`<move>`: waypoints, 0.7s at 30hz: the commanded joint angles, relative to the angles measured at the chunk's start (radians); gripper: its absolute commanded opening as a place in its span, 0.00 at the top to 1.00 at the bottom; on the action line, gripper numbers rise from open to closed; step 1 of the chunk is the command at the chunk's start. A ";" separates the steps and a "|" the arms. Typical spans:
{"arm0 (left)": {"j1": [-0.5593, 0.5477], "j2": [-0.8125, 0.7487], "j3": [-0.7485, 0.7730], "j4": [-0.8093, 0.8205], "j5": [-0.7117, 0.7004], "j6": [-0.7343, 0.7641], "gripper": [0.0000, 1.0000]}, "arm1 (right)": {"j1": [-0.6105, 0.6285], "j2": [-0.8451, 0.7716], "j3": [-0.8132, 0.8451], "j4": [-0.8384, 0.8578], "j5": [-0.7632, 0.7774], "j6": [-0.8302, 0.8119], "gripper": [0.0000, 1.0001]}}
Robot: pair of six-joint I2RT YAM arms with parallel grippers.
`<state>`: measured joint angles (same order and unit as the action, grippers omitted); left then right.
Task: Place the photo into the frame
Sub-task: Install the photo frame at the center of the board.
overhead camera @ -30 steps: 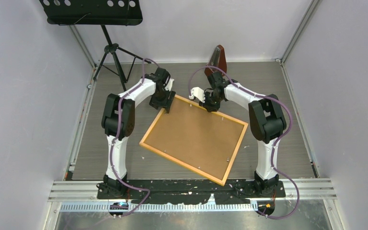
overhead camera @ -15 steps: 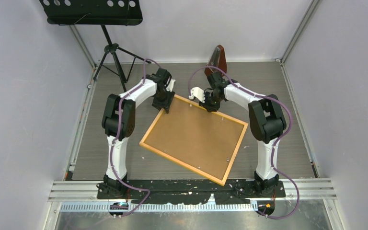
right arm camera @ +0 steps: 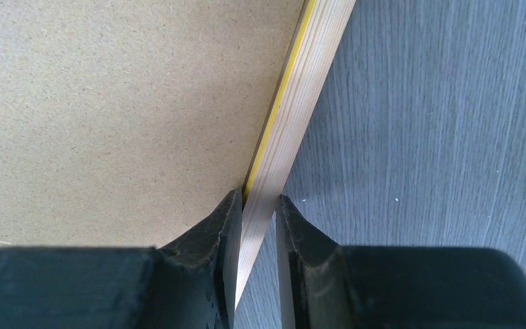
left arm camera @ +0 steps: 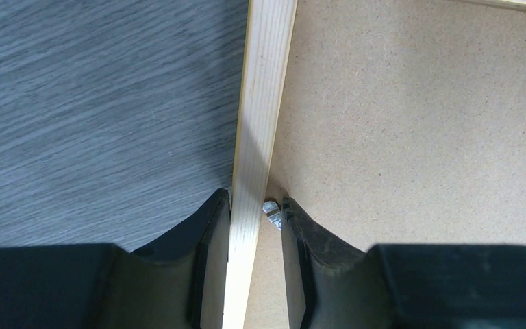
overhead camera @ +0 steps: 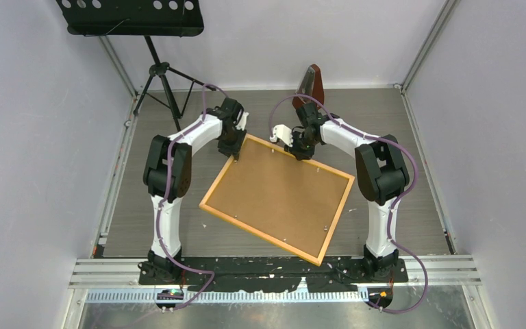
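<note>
The small metal tab keeps my left gripper's finger from the frame's wooden piece, so I need to open and pinch the wooden piece clear of the tab point(left arm camera: 240, 291).
The frame point(overhead camera: 259, 233) lies flat on the table, back side up, and the plain brown backing sheet point(overhead camera: 277, 195) fills it. The photo does not show in any view. My left gripper point(overhead camera: 235, 153) is at the frame's far left corner. In the left wrist view it point(left arm camera: 255, 205) straddles the wooden strip point(left arm camera: 260, 103): the left finger touches it and the right finger stands a little off, against a small metal tab point(left arm camera: 272, 211). My right gripper point(overhead camera: 301, 155) is on the far edge. In the right wrist view it point(right arm camera: 257, 202) pinches the strip point(right arm camera: 301, 103).
A black music stand point(overhead camera: 133, 17) on a tripod point(overhead camera: 161, 75) stands at the back left. A dark red-brown object point(overhead camera: 310, 82) stands upright at the back wall behind the right arm. White walls close the table on three sides.
My left gripper has closed partway at the frame's corner. The frame and the right arm have not moved.
</note>
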<state>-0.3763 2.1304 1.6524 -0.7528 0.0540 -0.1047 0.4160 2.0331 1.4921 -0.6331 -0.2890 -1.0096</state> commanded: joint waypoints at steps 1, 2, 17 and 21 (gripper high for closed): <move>0.019 -0.044 -0.024 0.038 -0.045 0.001 0.70 | 0.017 -0.035 -0.018 -0.048 -0.017 0.003 0.94; 0.020 -0.048 -0.030 0.040 -0.046 0.003 0.71 | 0.017 -0.034 -0.018 -0.048 -0.017 0.004 0.94; 0.022 -0.081 -0.087 0.027 0.004 -0.003 0.83 | 0.017 -0.004 0.021 -0.048 0.027 0.059 0.94; 0.023 -0.093 -0.090 0.023 0.013 -0.001 0.74 | 0.017 0.006 0.033 -0.046 0.038 0.076 0.94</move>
<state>-0.3645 2.0827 1.5757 -0.7006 0.0639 -0.1051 0.4240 2.0335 1.4952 -0.6353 -0.2710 -0.9550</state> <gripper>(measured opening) 0.186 0.266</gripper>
